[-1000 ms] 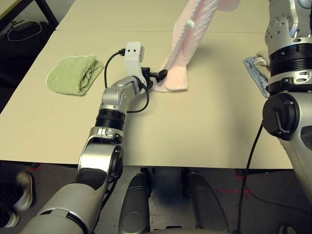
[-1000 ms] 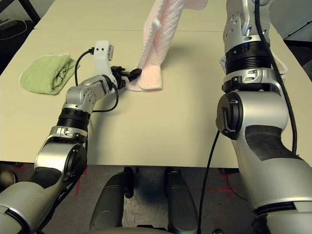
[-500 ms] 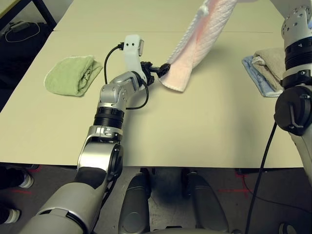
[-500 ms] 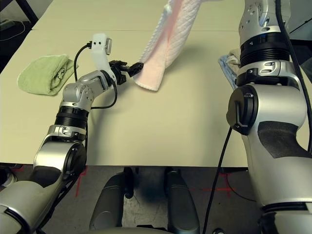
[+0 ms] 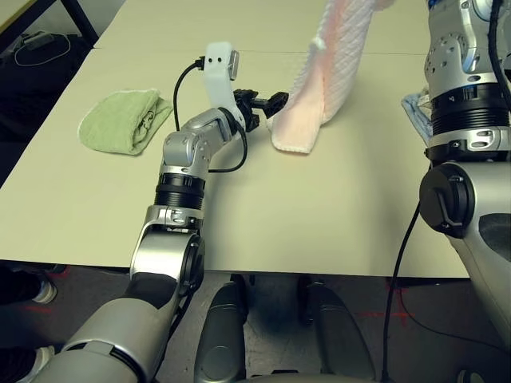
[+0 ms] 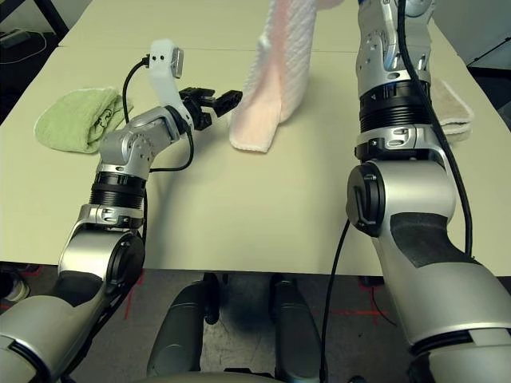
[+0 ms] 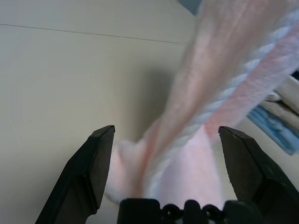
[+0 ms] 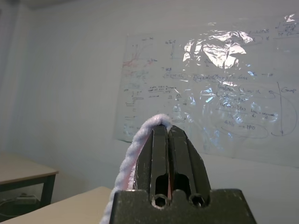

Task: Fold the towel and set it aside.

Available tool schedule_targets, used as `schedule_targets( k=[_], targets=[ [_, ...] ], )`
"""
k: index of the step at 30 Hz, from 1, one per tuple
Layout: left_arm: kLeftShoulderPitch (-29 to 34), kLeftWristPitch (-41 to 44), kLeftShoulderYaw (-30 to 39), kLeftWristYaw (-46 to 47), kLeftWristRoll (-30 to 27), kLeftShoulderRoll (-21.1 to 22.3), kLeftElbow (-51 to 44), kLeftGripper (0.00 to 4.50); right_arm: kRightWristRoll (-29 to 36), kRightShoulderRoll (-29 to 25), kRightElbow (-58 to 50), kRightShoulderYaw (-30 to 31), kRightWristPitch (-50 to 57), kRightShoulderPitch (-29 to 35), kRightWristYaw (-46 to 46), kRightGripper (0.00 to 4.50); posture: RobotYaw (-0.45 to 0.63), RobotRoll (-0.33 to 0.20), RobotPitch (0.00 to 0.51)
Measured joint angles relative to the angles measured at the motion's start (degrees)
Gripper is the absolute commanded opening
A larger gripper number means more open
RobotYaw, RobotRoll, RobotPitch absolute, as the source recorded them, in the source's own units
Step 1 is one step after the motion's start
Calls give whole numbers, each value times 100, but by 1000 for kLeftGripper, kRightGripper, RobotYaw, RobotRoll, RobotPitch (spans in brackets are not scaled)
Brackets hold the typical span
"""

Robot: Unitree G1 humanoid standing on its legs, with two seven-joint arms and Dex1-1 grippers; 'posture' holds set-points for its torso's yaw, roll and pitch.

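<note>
I will use my left gripper to close on the bottom corner point(image 5: 303, 149) of the hanging pale pink towel, choosing the corner that is nearest the table's front edge.
The pale pink towel point(image 5: 323, 76) hangs down from above, and its lower end point(image 6: 255, 132) rests bunched on the table. My right gripper point(image 8: 167, 130) is raised high and shut on the towel's white edging point(image 8: 135, 144). My left gripper point(image 5: 271, 101) hovers open just left of the towel's lower part, level with it and not holding it. In the left wrist view the towel point(image 7: 205, 107) hangs just ahead of the wide-spread fingers point(image 7: 98, 158).
A rolled green towel point(image 5: 120, 121) lies at the table's left. A beige towel point(image 6: 451, 102) on a blue cloth point(image 5: 413, 108) lies at the right, behind my right arm point(image 5: 463, 88). Bare tabletop point(image 5: 319, 207) stretches to the front edge.
The towel's lower end swung up off the table and has come back down a little farther right. My left gripper moved up and away, still open. The head view barely shifted.
</note>
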Motion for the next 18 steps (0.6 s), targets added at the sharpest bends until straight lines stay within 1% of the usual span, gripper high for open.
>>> schedule_targets(
  k=[8,18],
  targets=[
    [5,75,-61,-35,-25,-28,-95,4500,-4,-44,124,-25,-1,-75,-5,16,66,0,231],
    [401,1010,-272,-434,-313,108,-862,4500,-11,-24,267,-20,-61,-278,3,16,50,0,238]
  ],
)
